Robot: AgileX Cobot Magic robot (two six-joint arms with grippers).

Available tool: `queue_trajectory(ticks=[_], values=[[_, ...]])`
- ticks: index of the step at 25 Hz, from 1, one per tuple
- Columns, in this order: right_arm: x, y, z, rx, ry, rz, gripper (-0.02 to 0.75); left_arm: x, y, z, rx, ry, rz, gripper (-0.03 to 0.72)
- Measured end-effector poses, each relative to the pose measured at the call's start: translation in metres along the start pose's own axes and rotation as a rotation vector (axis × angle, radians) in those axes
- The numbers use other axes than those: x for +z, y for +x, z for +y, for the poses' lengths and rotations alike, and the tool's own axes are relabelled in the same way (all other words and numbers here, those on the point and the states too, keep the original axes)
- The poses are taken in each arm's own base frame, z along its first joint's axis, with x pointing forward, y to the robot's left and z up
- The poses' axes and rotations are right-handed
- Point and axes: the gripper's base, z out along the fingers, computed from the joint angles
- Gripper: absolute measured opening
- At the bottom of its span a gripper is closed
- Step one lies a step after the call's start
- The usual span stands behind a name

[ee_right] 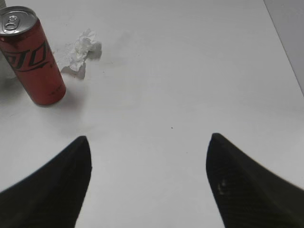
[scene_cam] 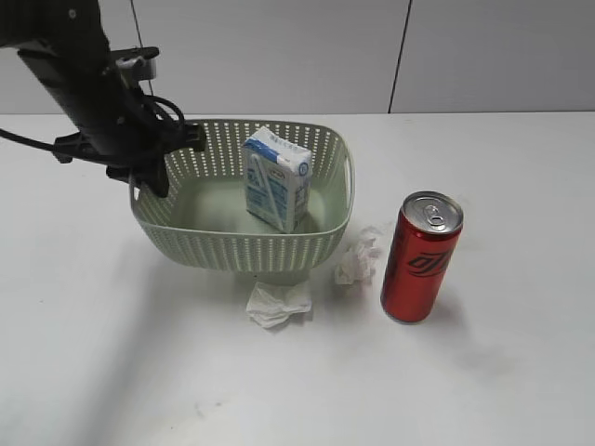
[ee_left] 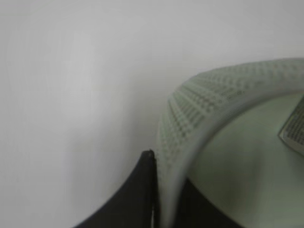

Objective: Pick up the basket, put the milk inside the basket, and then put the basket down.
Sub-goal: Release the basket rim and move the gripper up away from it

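My left gripper has the basket. It will let go of it on the white table (scene_cam: pixel 262 223), just behind the crumpled tissue nearest the front edge.
The pale sage-green basket (scene_cam: pixel 232 243) is held tilted, its left end lifted off the white table. The white-and-blue milk carton (scene_cam: pixel 276 178) stands upright inside it; one corner of the carton shows in the left wrist view (ee_left: pixel 294 130). My left gripper (scene_cam: pixel 153 177) is shut on the basket's left wall; in the left wrist view the jaws (ee_left: pixel 164 190) pinch the perforated rim (ee_left: pixel 204 102), one finger outside and one inside. My right gripper (ee_right: pixel 148 142) is open and empty over bare table to the right of the can; it is out of the exterior view.
A tall red soda can (scene_cam: pixel 420 257) stands right of the basket, also in the right wrist view (ee_right: pixel 31 54). Crumpled white tissues (scene_cam: pixel 361 255) lie in front of the basket (scene_cam: pixel 277 304) and between basket and can (ee_right: pixel 80 50). A grey wall runs behind the table.
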Motion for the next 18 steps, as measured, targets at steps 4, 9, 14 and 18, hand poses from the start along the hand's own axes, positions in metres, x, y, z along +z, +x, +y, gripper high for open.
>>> queue_trajectory(ticks=[4,9,14,18], values=[[0.0,0.0,0.0,0.0,0.0,0.0,0.591,0.013,-0.024,-0.009,0.06,0.001,0.029,0.005],[0.0,0.0,0.0,0.0,0.0,-0.001,0.591,0.034,-0.048,-0.015,0.027,0.033,0.029,0.005],[0.0,0.0,0.0,0.001,0.0,-0.001,0.591,0.053,-0.056,-0.003,-0.006,0.019,0.044,0.005],[0.0,0.0,0.0,0.001,0.0,-0.001,0.591,0.059,-0.056,-0.001,-0.006,0.017,0.043,0.013]])
